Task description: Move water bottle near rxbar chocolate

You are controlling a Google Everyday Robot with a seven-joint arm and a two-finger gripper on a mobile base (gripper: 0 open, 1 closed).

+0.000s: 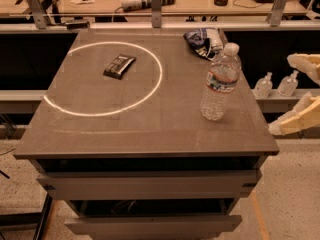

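The lower half of the water bottle point(214, 97), just below its red, white and blue label, will be gripped by my closing gripper.
The water bottle point(219, 82) stands upright on the right side of the grey table top point(150, 129), clear and ribbed, with a white cap and a red, white and blue label. The rxbar chocolate point(119, 66) lies flat at the back left, inside a white ring painted on the table. My gripper point(281, 94) is at the right edge of the view, off the table and to the right of the bottle. It is open and empty, and its pale fingers point(300, 118) do not touch the bottle.
A blue-and-white wrinkled snack bag point(203, 41) lies at the back right, behind the bottle. Two small clear pump bottles point(275, 84) stand on a shelf right of the table. A workbench with tools runs along the back. Drawers sit below the table front.
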